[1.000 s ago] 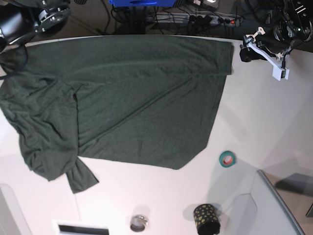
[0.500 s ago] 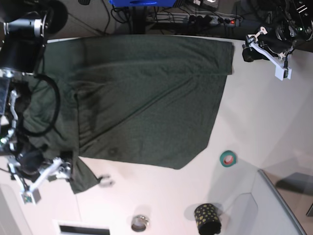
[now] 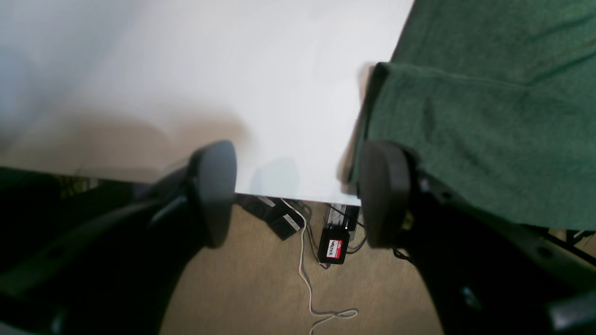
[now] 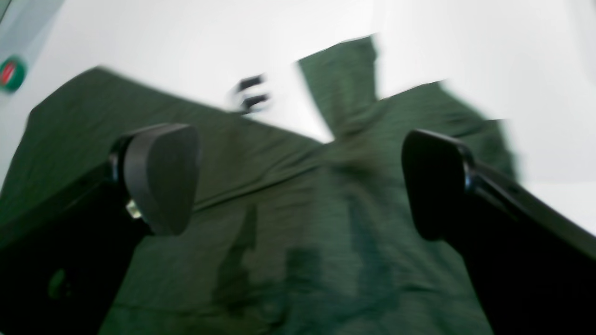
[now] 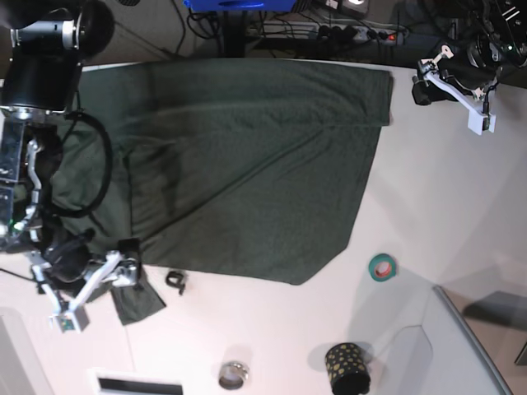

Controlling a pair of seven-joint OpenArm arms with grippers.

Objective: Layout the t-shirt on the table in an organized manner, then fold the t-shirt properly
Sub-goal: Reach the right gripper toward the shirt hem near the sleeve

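Note:
The robot's right gripper needs to close on the far end of the slanting crease (image 5: 182, 219) (image 4: 246, 190) in the dark green t-shirt, just short of the small dark object.
The dark green t-shirt (image 5: 247, 164) lies spread over the white table (image 5: 428, 197), reaching the far edge, with creases running across its body. One sleeve (image 5: 136, 303) sticks out at the lower left. My right gripper (image 5: 130, 262) hovers above that sleeve end. In the right wrist view this gripper (image 4: 298, 186) is open wide over the t-shirt (image 4: 288, 242), with nothing between its fingers. My left gripper (image 5: 418, 82) is at the far right corner of the shirt. In the left wrist view it (image 3: 298, 195) is open at the table's edge (image 3: 288, 197), beside the t-shirt's corner (image 3: 489, 116).
A small dark object (image 5: 174, 281) lies on the table by the hem. A green tape roll (image 5: 381, 266), a black dotted cup (image 5: 349, 366) and a silver ring (image 5: 233, 375) sit near the front. A grey bin (image 5: 473, 346) fills the lower right corner.
My right arm swung from the upper left corner down over the shirt's left sleeve, and its jaws opened. A small dark object now lies by the hem. The left arm barely moved.

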